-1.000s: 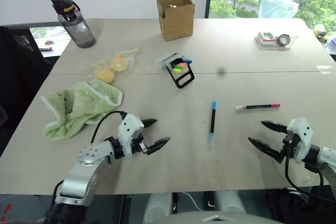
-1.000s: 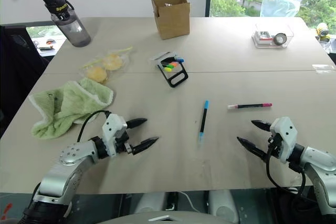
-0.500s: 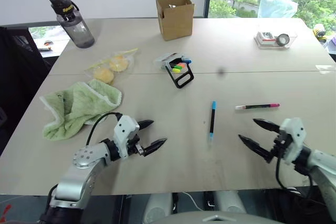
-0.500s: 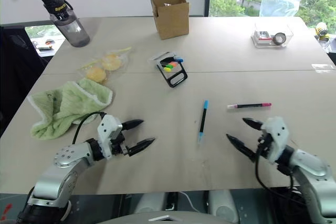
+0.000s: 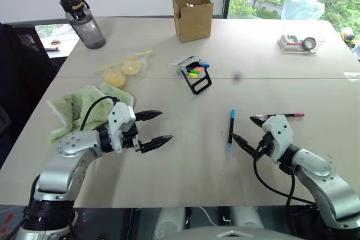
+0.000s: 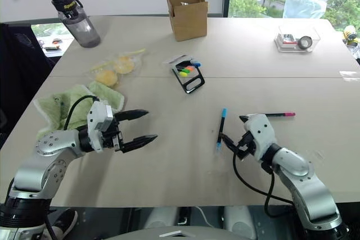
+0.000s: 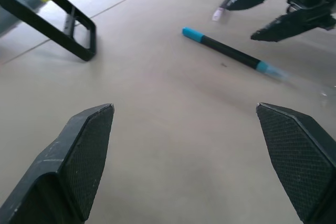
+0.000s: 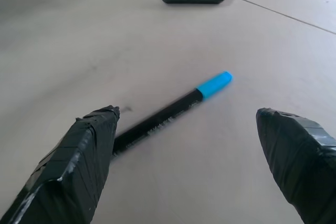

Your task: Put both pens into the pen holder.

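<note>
The pen with the pink end is next for my right gripper. It should go there and close on the pen's black body (image 5: pixel 289 115), beside its pink end.
The blue-capped pen (image 5: pixel 230 130) lies on the table in front of me, its blue cap (image 8: pixel 214 84) toward the far side. To its right lies the pink-ended pen (image 5: pixel 283 116). The black pen holder (image 5: pixel 196 75), with coloured markers in it, rests further back. My right gripper (image 5: pixel 243 127) is open just right of the blue pen, its left finger covering the pen's near end in the right wrist view. My left gripper (image 5: pixel 166 125) hovers open well left of the pen, holding nothing. In the left wrist view the blue pen (image 7: pixel 231 53) and holder (image 7: pixel 63 22) lie ahead.
At the back stand a water bottle (image 5: pixel 81 18), a brown cardboard box (image 5: pixel 193 17) and a clear container (image 5: pixel 298 42). A green towel (image 5: pixel 79 111) and a plastic bag of yellow items (image 5: pixel 124 68) lie on the left. The table's front edge (image 5: pixel 180 203) is close.
My right gripper has moved left and forward, up to the blue pen. My left gripper has risen off the table. Both stay open; the pens have not moved.
</note>
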`<state>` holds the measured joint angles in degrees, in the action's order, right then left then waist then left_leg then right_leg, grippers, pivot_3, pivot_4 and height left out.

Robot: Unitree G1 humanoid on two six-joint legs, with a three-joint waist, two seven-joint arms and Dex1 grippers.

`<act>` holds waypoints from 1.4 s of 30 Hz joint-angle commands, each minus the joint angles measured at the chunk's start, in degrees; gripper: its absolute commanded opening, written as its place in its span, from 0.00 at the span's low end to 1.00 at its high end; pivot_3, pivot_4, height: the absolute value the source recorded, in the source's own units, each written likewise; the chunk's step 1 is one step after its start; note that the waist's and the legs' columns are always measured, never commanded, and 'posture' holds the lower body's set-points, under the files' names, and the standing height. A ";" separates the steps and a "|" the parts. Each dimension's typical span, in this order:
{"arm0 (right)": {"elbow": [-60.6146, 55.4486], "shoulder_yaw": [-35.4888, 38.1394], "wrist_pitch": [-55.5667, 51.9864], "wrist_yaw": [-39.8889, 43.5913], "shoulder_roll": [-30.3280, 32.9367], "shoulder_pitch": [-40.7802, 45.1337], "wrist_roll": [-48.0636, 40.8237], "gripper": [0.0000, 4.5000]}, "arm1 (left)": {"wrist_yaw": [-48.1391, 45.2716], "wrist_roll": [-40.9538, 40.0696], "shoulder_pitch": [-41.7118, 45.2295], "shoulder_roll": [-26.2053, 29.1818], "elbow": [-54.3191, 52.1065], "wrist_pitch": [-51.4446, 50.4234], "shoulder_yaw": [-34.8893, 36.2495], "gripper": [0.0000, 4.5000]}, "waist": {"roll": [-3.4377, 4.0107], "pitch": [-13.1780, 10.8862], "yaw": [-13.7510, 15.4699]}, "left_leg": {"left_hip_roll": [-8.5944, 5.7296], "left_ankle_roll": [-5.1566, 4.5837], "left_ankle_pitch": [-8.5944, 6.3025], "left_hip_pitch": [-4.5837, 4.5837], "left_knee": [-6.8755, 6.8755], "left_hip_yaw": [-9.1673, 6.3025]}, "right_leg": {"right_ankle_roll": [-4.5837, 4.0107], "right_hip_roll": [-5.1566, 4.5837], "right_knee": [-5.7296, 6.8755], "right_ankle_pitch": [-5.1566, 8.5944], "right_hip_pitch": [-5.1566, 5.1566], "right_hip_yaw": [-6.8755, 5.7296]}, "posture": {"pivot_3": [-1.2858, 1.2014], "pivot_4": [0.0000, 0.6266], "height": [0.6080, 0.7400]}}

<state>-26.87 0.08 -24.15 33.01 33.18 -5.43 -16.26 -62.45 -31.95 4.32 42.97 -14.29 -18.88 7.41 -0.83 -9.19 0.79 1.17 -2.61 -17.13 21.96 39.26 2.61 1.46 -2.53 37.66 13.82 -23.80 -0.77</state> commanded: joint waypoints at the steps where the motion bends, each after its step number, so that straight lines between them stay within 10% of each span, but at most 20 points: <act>1: 7.32 6.29 5.87 9.54 6.34 3.39 -2.35 0.99 | -3.00 -3.48 2.59 2.04 -2.76 -2.36 0.60 1.00 | -0.02 -0.05 -0.01 | -0.01 -0.04 -0.02 -0.02 0.04 0.02 | 0.00 0.11 0.00 0.00 0.02 0.00 | 0.52 0.24 0.97; 11: 53.17 -0.99 17.54 29.86 15.61 32.32 6.21 0.99 | -6.42 -8.72 6.99 3.99 -9.12 -6.44 0.57 1.00 | -0.06 -0.16 -1.46 | 0.14 -0.04 -0.02 -0.13 -0.04 0.12 | 0.07 0.51 0.07 -0.05 0.01 0.24 | 0.52 0.24 0.97; 24: 71.10 -7.61 16.95 44.61 16.54 45.52 12.44 0.99 | -5.83 -13.43 2.44 7.84 -16.09 -10.10 4.98 1.00 | 0.11 -0.34 -1.41 | 0.09 0.10 0.06 -0.10 0.00 0.08 | 0.07 0.25 0.05 -0.07 0.00 0.30 | 0.52 0.24 0.97; 34: 65.32 -6.38 13.88 45.73 17.99 41.27 11.61 0.04 | -6.93 -10.77 4.50 7.03 -13.15 -8.09 2.49 1.00 | 0.10 -0.34 -1.36 | 0.12 0.23 0.13 -0.12 0.03 0.03 | 0.07 0.27 0.10 -0.07 0.02 0.27 | 0.52 0.24 0.97; 42: 47.32 -0.62 4.93 45.27 18.52 31.27 3.15 0.01 | 6.52 -16.29 8.20 -5.38 -5.65 -12.41 3.79 1.00 | 0.10 -0.33 -0.72 | 0.09 0.20 0.11 -0.09 0.07 0.00 | 0.09 0.19 0.11 -0.07 0.04 0.25 | 0.52 0.24 0.97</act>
<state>26.62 -2.93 -15.59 78.32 52.08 27.45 -9.30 -62.18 -46.32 11.74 40.32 -21.44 -29.94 9.90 -0.73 -9.52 0.08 1.27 -2.44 -17.04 21.87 39.35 2.59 1.56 -2.35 37.80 13.74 -23.76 -0.54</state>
